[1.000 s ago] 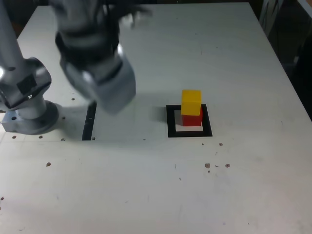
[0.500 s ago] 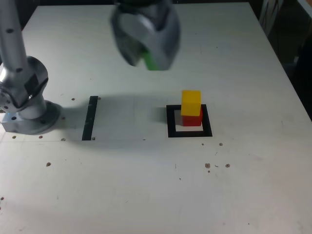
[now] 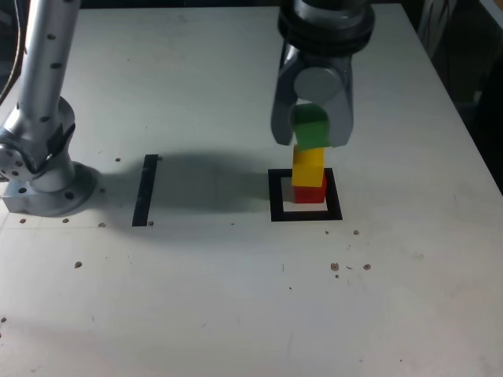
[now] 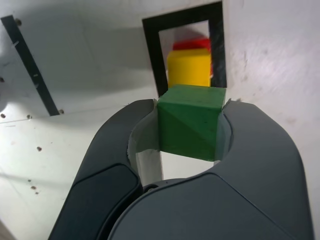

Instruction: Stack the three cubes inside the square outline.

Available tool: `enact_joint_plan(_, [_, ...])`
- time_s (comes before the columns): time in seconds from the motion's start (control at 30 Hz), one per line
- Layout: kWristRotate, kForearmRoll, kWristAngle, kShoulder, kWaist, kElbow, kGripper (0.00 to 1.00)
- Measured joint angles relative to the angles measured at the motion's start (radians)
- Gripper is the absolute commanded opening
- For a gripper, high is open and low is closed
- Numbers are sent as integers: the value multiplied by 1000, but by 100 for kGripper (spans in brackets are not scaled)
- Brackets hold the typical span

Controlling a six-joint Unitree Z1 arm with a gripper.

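The robot's gripper will set the green cube down on top of the yellow cube [image 3: 309, 153] [image 4: 189, 73].
My gripper [image 3: 312, 129] is shut on the green cube [image 3: 311, 127], holding it right above the yellow cube [image 3: 308, 167]. The yellow cube stands on the red cube [image 3: 310, 192], and both sit inside the black square outline [image 3: 276, 196] at the middle right of the exterior view. I cannot tell whether green touches yellow. In the wrist view the green cube [image 4: 188, 121] is clamped between the two grey fingers [image 4: 127, 127], with the yellow cube [image 4: 188, 68], a sliver of the red cube [image 4: 192, 43] and the square outline [image 4: 151, 42] beyond it.
A narrow black strip [image 3: 145, 191] lies on the white table [image 3: 236, 298] left of the outline in the exterior view. The arm's grey base [image 3: 39, 177] stands at that view's far left. Small dark specks [image 3: 335, 267] dot the table.
The gripper swung from the exterior view's left, over the black strip, across to the right, carrying the green cube to just above the yellow and red stack.
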Motion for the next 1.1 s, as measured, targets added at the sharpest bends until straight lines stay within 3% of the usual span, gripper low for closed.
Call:
enact_joint_plan(0.3, [-1,-4,42,48,22,18,5])
enact_joint_plan(1.1, [-28,7,26,67,-1,12,7])
